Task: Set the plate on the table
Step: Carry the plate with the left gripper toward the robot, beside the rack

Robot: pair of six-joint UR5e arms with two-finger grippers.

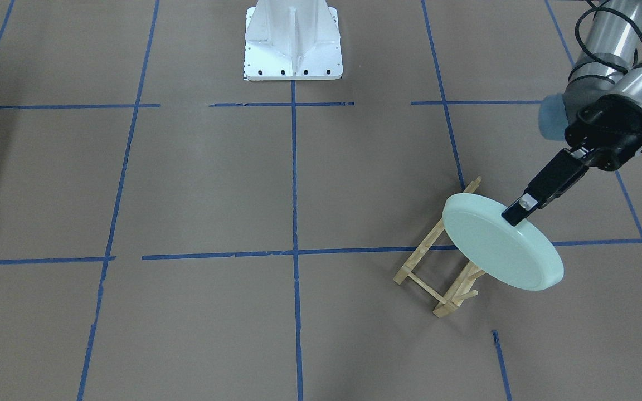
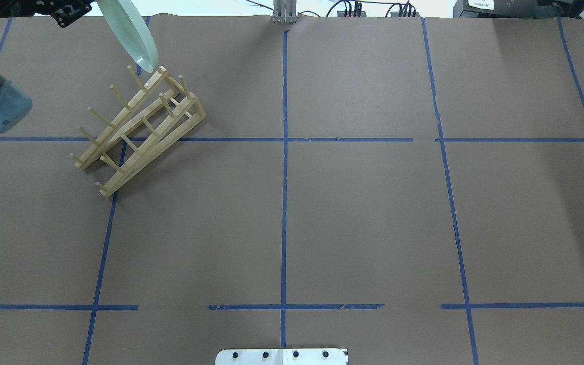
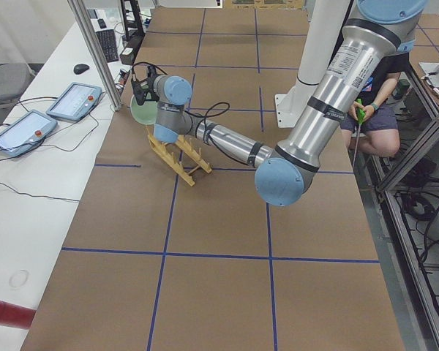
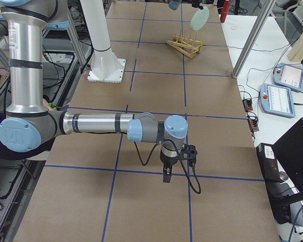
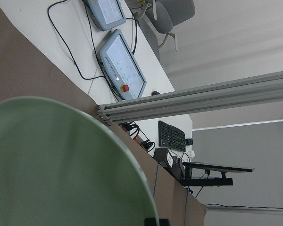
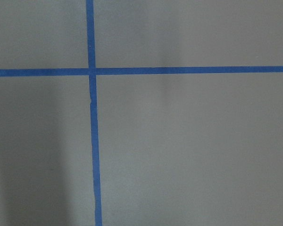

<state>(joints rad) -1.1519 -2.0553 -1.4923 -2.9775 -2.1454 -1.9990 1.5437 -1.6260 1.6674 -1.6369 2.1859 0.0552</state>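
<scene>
The robot's left gripper needs to release the plate on the table (image 1: pixel 370 196) between the long blue line and the wooden peg rack.
The pale mint-green plate (image 1: pixel 499 245) hangs tilted in the air over the far end of the light wooden peg rack (image 1: pixel 443 262), clear of the table (image 1: pixel 198 184). My left gripper (image 1: pixel 514 216) is shut on the plate's upper rim. The overhead view shows the plate (image 2: pixel 130 30) edge-on above the rack (image 2: pixel 140 126). It fills the lower left of the left wrist view (image 5: pixel 61 165). In the exterior right view the plate (image 4: pixel 198 19) is above the rack (image 4: pixel 184 46). My right gripper (image 4: pixel 166 176) points down high above the table far from the plate; I cannot tell whether it is open. The right wrist view shows only table (image 6: pixel 188 141).
The white robot base (image 1: pixel 293 50) stands at the table's robot side. Beyond the far table edge are an aluminium post (image 3: pixel 95 51) and teach pendants (image 3: pixel 73 99) on a white bench. A seated person (image 3: pixel 380 110) is behind the robot.
</scene>
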